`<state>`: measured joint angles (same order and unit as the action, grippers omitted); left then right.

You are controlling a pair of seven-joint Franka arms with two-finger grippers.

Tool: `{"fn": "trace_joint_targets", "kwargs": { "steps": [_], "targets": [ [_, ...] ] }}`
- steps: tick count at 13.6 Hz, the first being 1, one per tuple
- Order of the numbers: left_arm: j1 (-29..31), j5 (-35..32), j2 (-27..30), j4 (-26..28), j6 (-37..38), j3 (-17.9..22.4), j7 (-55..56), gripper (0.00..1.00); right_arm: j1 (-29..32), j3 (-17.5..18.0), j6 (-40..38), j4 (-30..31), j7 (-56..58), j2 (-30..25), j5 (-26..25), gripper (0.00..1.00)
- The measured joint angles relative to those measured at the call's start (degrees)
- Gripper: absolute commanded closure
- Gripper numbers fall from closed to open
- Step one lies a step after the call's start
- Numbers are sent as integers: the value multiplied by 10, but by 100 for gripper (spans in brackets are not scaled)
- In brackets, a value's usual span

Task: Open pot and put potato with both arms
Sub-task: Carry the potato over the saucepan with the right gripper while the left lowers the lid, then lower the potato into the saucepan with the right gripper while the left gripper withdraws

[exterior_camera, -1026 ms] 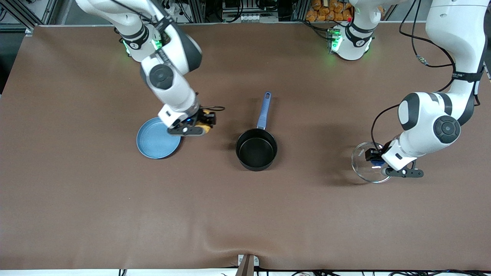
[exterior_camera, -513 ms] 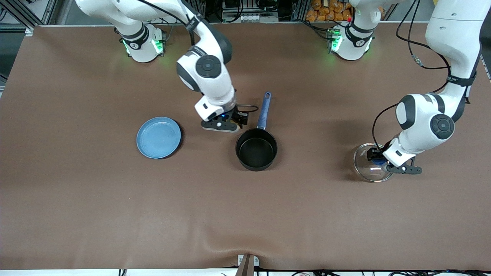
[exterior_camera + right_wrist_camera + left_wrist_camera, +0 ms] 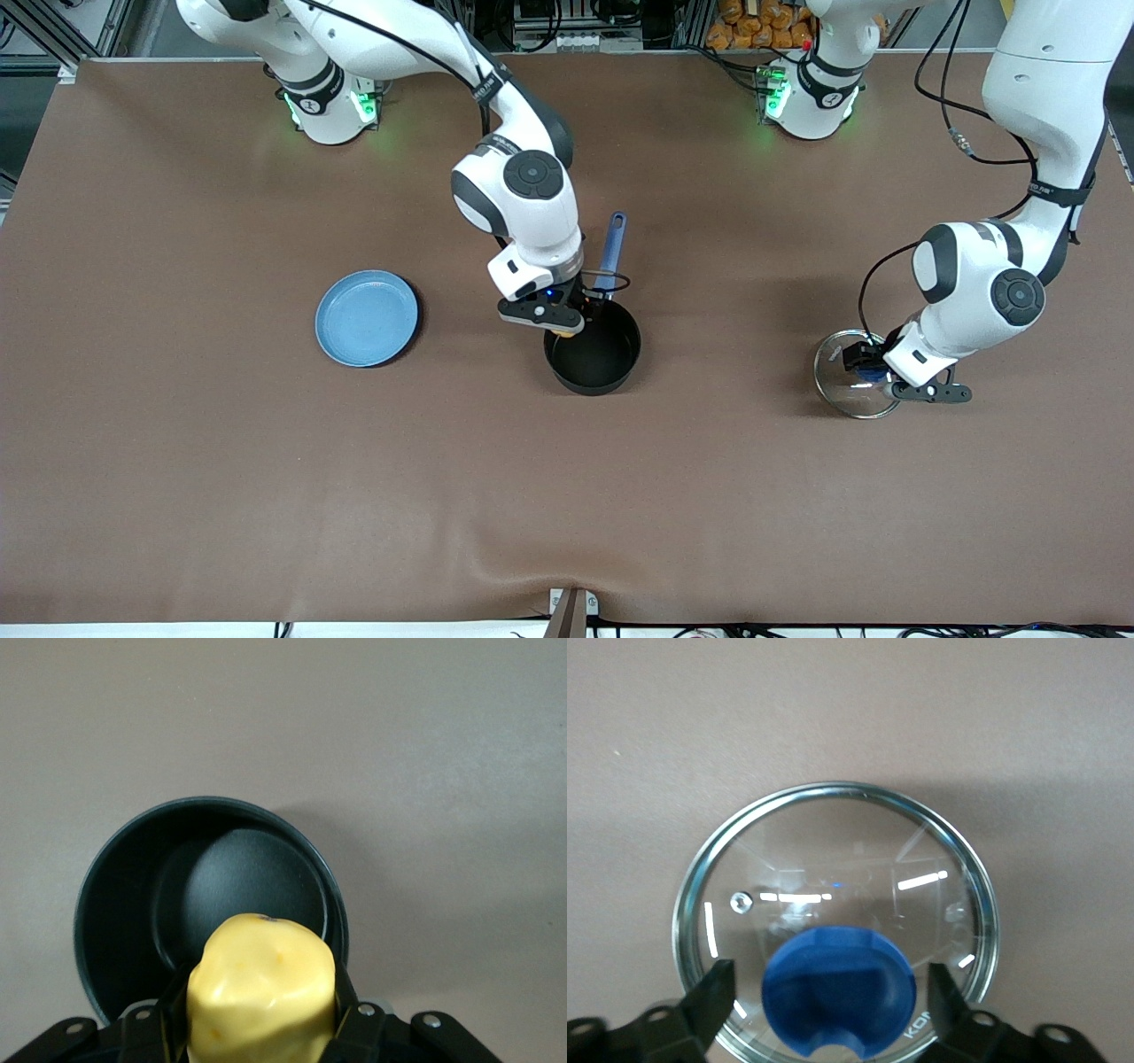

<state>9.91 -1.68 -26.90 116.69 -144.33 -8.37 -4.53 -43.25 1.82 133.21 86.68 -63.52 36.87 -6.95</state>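
Note:
The robot's right gripper should set the yellow potato down on the bottom of the open black pot (image 3: pixel 609 355) (image 3: pixel 209 899). The potato is now held over the pot.
The black pot (image 3: pixel 606 361) stands open mid-table, its blue handle (image 3: pixel 610 245) pointing toward the robots' bases. My right gripper (image 3: pixel 570 322) hangs over the pot's rim, shut on the yellow potato (image 3: pixel 563 333). In the right wrist view the potato (image 3: pixel 262 988) sits between the fingers above the pot's empty inside (image 3: pixel 239 877). The glass lid (image 3: pixel 840 390) lies on the table toward the left arm's end. My left gripper (image 3: pixel 831 994) is open around the lid's blue knob (image 3: pixel 837 974), with a gap on each side, over the lid (image 3: pixel 833 850).
A flat blue plate (image 3: pixel 366 317) lies bare toward the right arm's end of the table, beside the pot. Brown table cloth stretches from the pot to the front edge (image 3: pixel 567 611).
The right arm carried the potato from the plate across to above the pot. The left gripper lowered the lid onto the table, and its fingers opened and let go of the lid's knob.

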Motion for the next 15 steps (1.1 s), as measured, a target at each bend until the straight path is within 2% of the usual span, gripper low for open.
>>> {"fn": "trace_joint_targets", "kwargs": {
  "steps": [3, 8, 10, 12, 13, 15],
  "targets": [
    [5, 0, 18, -23, 22, 0, 0, 0, -21, -25, 1, -30, -1, 27, 0, 100],
    [16, 0, 110, -84, 165, -2, 0, 0, -51, -46, 4, -89, -15, 86, 0, 100],
    [16, 0, 135, -145, 265, -4, 0, 0, -52, -48, 9, -95, -15, 97, 0, 100],
    [15, 0, 142, -231, 380, -5, 0, 0, -55, -50, 21, -96, -15, 108, 0, 100],
    [15, 3, 143, -266, 417, -5, 0, 0, -56, -50, 30, -96, -15, 114, 0, 100],
    [17, 20, 149, -300, 448, -4, 1, 0, -59, -51, 46, -97, -15, 128, 0, 100]
  ]
}}
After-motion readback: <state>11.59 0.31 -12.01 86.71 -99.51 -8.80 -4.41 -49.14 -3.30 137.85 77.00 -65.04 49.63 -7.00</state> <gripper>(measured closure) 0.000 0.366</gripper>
